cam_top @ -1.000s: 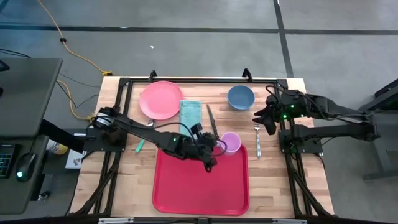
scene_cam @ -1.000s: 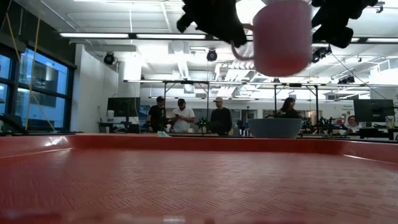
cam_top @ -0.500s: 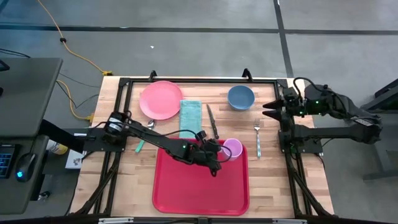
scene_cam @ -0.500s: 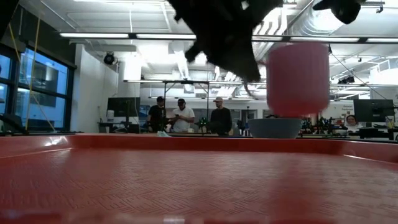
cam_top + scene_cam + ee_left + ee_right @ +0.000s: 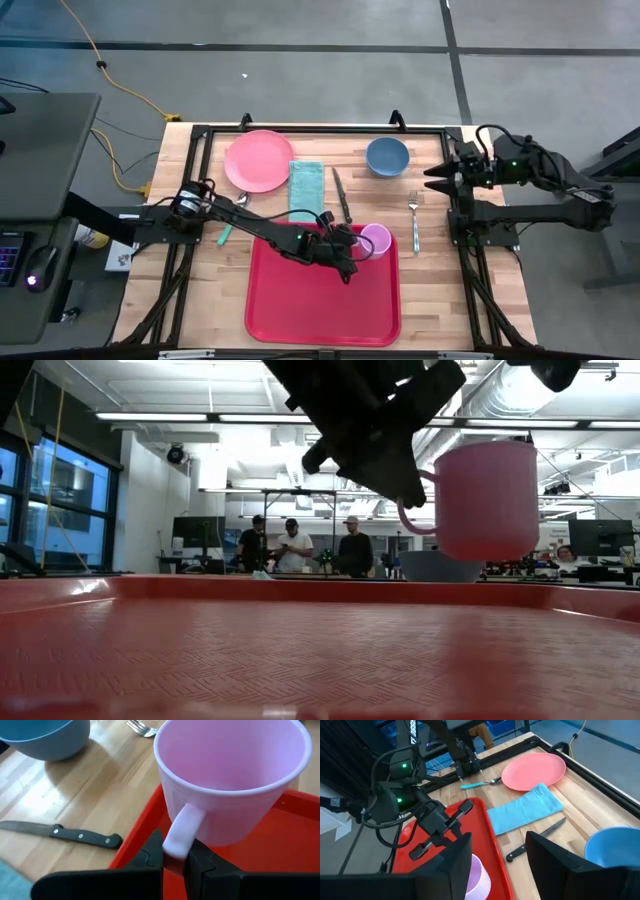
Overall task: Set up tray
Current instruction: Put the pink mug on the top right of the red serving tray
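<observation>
The pink mug will go down inside the red tray's far corner [image 5: 381, 251] by the fork, set there by my left gripper.
My left gripper [image 5: 357, 244] is shut on the handle of a pink mug [image 5: 376, 238], over the far right corner of the red tray [image 5: 320, 305]. In the low view the mug [image 5: 487, 500] hangs a little above the tray [image 5: 300, 660]. In the left wrist view the mug [image 5: 230, 775] is open upward over the tray's rim [image 5: 145, 825]. My right gripper [image 5: 432, 178] stands open at the table's right edge, holding nothing; its fingers [image 5: 455, 865] frame the right wrist view. My left gripper pinches the mug's handle [image 5: 176, 844] between its two fingers, on the handle's outer curve. The fingers come from the table's left, slanting down. The mug hangs upright beyond the fingertips, clear of the tray's floor.
Behind the tray lie a pink plate [image 5: 259, 160], a teal cloth [image 5: 306, 182], a black-handled knife [image 5: 341, 192] and a blue bowl [image 5: 387, 156]. A fork [image 5: 414, 222] lies right of the tray, a teal-handled spoon [image 5: 228, 222] left of it. People stand in the room beyond.
My left gripper has sunk toward the tray with the mug and gone a little toward the table's right edge; the mug stays upright and hangs lower. My right gripper has drawn back and up toward the right edge and turned more level.
</observation>
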Controlling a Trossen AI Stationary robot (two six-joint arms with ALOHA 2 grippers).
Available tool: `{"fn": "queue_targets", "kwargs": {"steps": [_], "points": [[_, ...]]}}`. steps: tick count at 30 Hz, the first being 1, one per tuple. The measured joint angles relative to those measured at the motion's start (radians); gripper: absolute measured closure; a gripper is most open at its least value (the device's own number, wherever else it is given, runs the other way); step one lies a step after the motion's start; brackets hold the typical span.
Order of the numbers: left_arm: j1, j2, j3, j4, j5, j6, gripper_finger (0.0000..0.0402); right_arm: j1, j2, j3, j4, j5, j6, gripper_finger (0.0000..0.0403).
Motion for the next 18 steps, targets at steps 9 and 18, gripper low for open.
{"fn": "queue_targets", "kwargs": {"steps": [9,18], "points": [[0.023,0.049,0.001,0.047,0.047,-0.006,0.0342,0.000,0.000,0.000,0.000,-0.014,-0.001,0.0237],[0.040,0.085,-0.001,0.108,0.108,0.004,0.0342,0.000,0.001,0.000,-0.001,-0.016,-0.001,0.0237]]}}
